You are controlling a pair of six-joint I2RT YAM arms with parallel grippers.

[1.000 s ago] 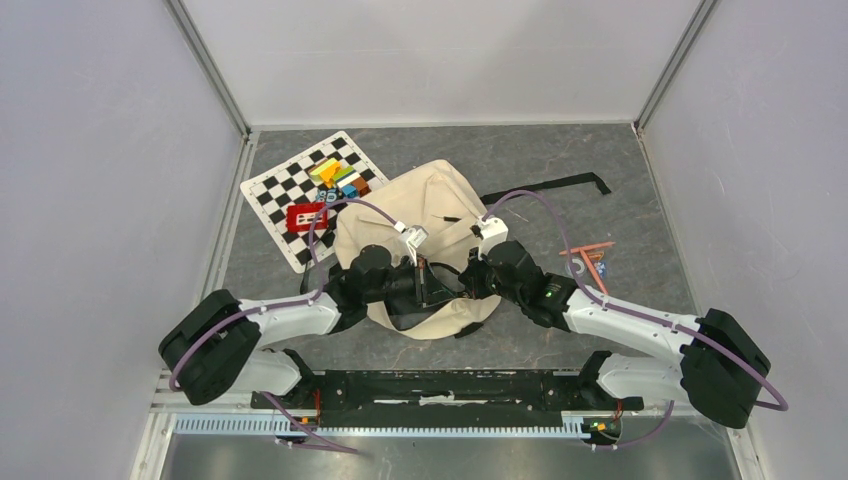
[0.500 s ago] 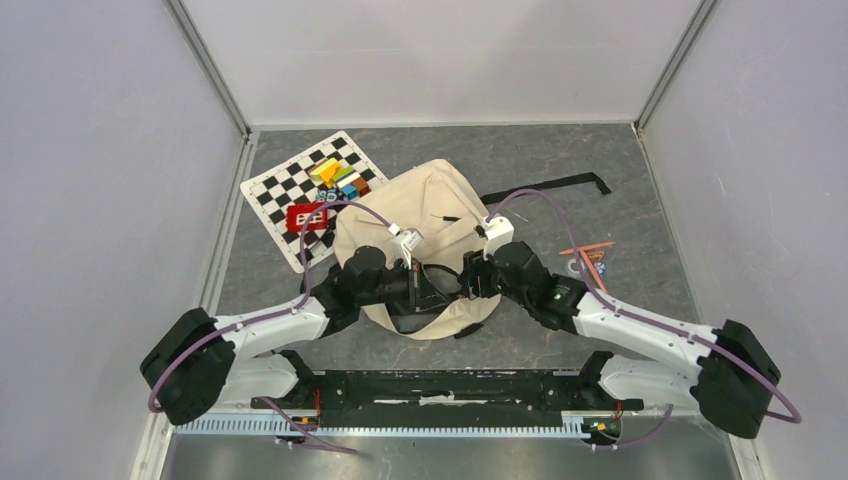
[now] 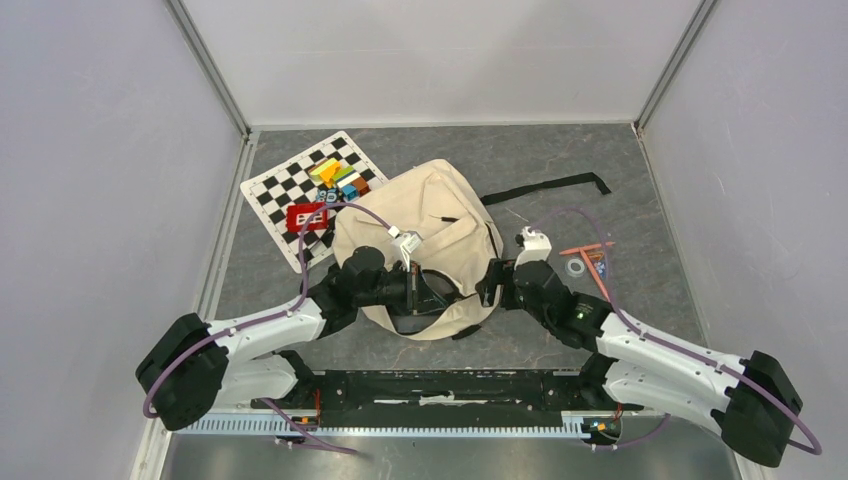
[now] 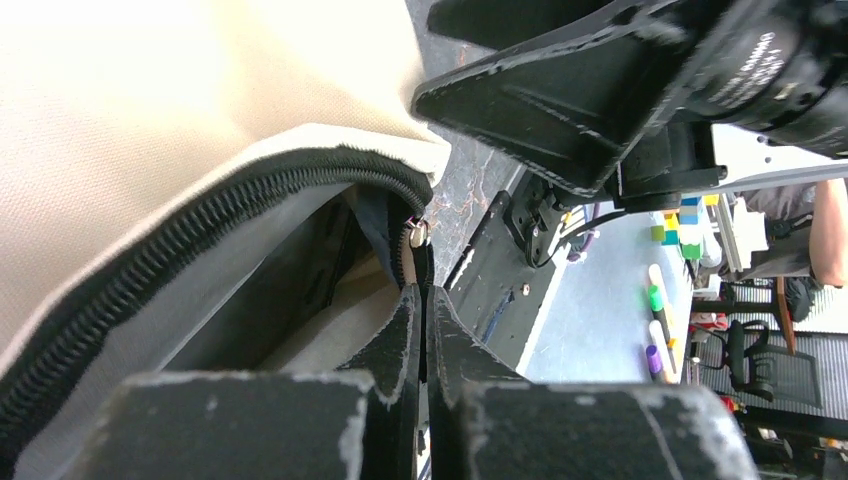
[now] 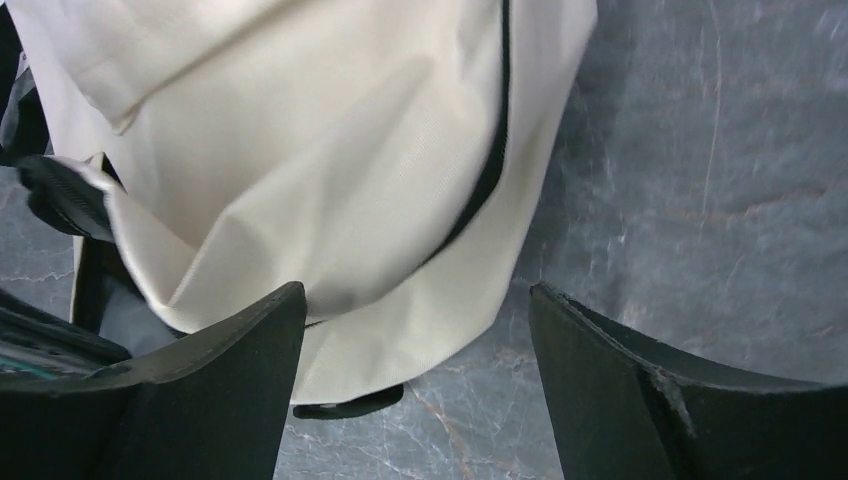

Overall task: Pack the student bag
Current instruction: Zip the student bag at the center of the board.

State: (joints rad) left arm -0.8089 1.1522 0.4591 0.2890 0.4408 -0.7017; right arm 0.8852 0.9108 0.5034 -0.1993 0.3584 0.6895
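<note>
The black zipper curves around the bag's gaping opening, so the robot's right gripper needs to grip the bag's near corner (image 5: 340, 287) and pull the zipper straight before the left gripper pulls.
The student bag (image 3: 430, 215), cream canvas with black trim, lies in the middle of the table with its mouth toward the arms. My left gripper (image 3: 428, 290) sits at that mouth. In the left wrist view its jaws (image 4: 422, 292) are pressed together on the black tab hanging from the zipper pull (image 4: 417, 234), beside the black zipper (image 4: 200, 225) and the grey lining. My right gripper (image 3: 490, 283) hovers at the bag's right near corner. It stands open (image 5: 415, 290), with cream fabric (image 5: 330, 150) and bare table showing between its fingers, which hold nothing.
A checkerboard mat (image 3: 285, 190) at the back left carries coloured blocks (image 3: 340, 178) and a red card (image 3: 305, 217). A black strap (image 3: 545, 187) trails right from the bag. Pens and small items (image 3: 590, 262) lie at the right. Walls enclose three sides.
My right gripper has opened, letting go of the bag's edge, and drawn back to the right. The left gripper has stayed shut at the bag's mouth.
</note>
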